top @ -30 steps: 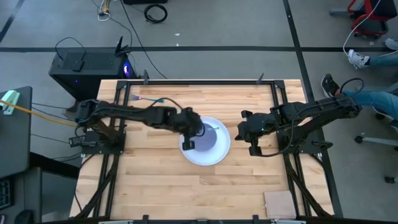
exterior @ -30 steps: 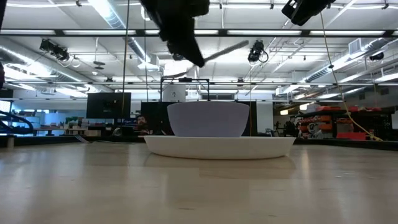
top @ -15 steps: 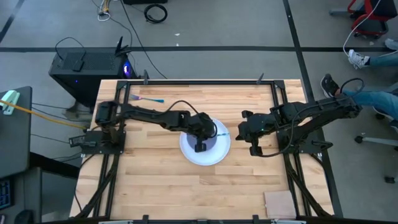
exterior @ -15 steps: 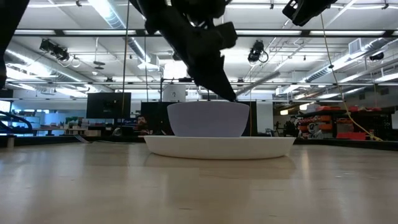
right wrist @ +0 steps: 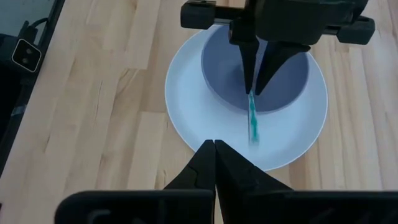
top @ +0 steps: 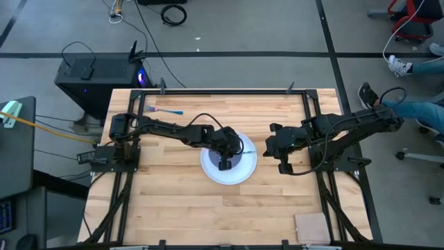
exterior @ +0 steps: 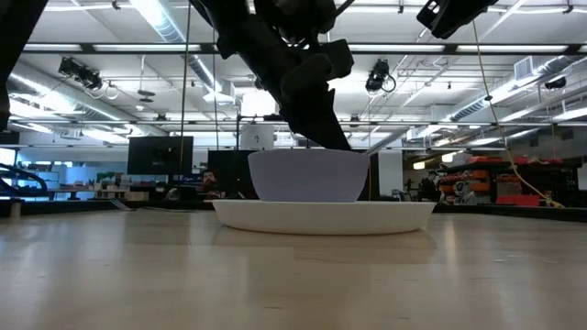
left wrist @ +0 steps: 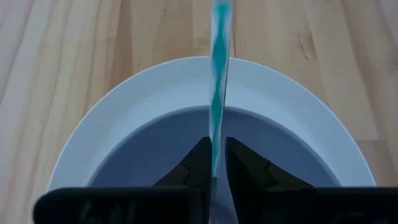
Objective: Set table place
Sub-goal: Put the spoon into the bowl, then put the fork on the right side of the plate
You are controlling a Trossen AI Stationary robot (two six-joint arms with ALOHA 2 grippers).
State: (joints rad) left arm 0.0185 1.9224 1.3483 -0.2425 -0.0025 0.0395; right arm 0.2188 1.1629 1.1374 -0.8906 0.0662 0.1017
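The robot's left gripper will release the spoon inside the lavender-blue bowl (left wrist: 216,155), with the spoon's handle leaning over the rim of the bowl.
A round white plate (top: 236,178) lies in the middle of the wooden table (top: 173,201), with a lavender-blue bowl (right wrist: 224,74) standing on it. My left gripper (left wrist: 215,146) hangs over the bowl, shut on the spoon with the light-blue handle (left wrist: 220,74). It also shows in the right wrist view (right wrist: 254,90) and the low view (exterior: 316,119). The spoon's head is hidden behind the fingers. My right gripper (right wrist: 214,148) is shut and empty, up off the table to the right of the plate (top: 283,158). The teal-handled fork (top: 165,110) lies flat at the table's far left. My left gripper pinches the spoon's handle (left wrist: 216,140) between its two fingers. The fingers slant down into the bowl from the table's left and lie along the spoon. The handle's free end (right wrist: 254,134) sticks out past the fingertips toward the table's right, over the bowl's rim and the plate.
A black computer tower (top: 97,73) stands on the floor beyond the table's far left corner. A person's legs and shoes (top: 409,104) show to the right of the table. A cardboard piece (top: 312,226) lies at the near right corner. Bare wood lies near the front edge.
My left gripper has gone toward the table's right and down, from over the plate's left part to over the bowl. The spoon, held up high and slanted before, has come down with it, and its handle now reaches over the bowl's right rim.
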